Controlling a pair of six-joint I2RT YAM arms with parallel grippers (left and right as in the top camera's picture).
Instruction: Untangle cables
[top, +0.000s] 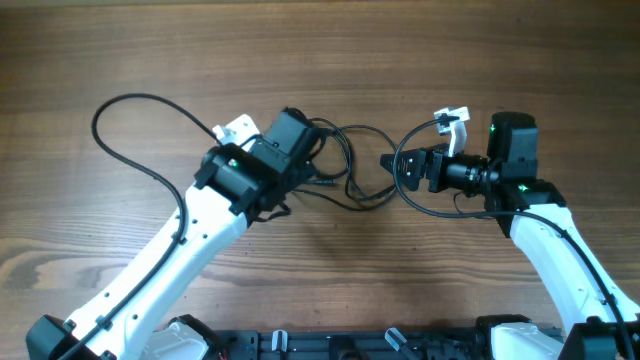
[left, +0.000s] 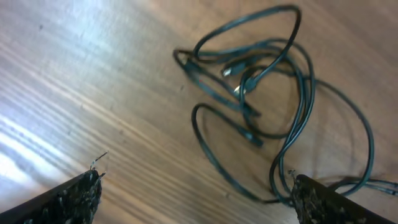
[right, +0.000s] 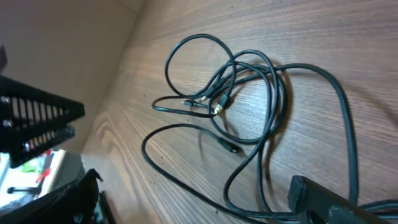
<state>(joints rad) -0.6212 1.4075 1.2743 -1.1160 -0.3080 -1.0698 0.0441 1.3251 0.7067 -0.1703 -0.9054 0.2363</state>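
Note:
I need to take the outer loop (right: 342, 99) with my right gripper where one strand of cable lies clear and lift it high, because the cables' loops cross in a heap.
The cables (top: 352, 170) are thin black cords bunched in a loose tangle on the wooden table between my two arms. They show in the left wrist view (left: 261, 93) with small plug ends near the middle, and in the right wrist view (right: 242, 93) as overlapping loops. My left gripper (top: 300, 165) is open, just left of the tangle, with a strand passing by its right finger (left: 193, 199). My right gripper (top: 395, 165) is open at the tangle's right side, and strands run between its fingers (right: 199, 199). Neither grips anything.
A long thick black cable (top: 130, 140) from the left arm loops over the table at the upper left. The white arm links (top: 180, 270) cross the front of the table. The table's front edge holds dark fixtures (top: 330, 345).

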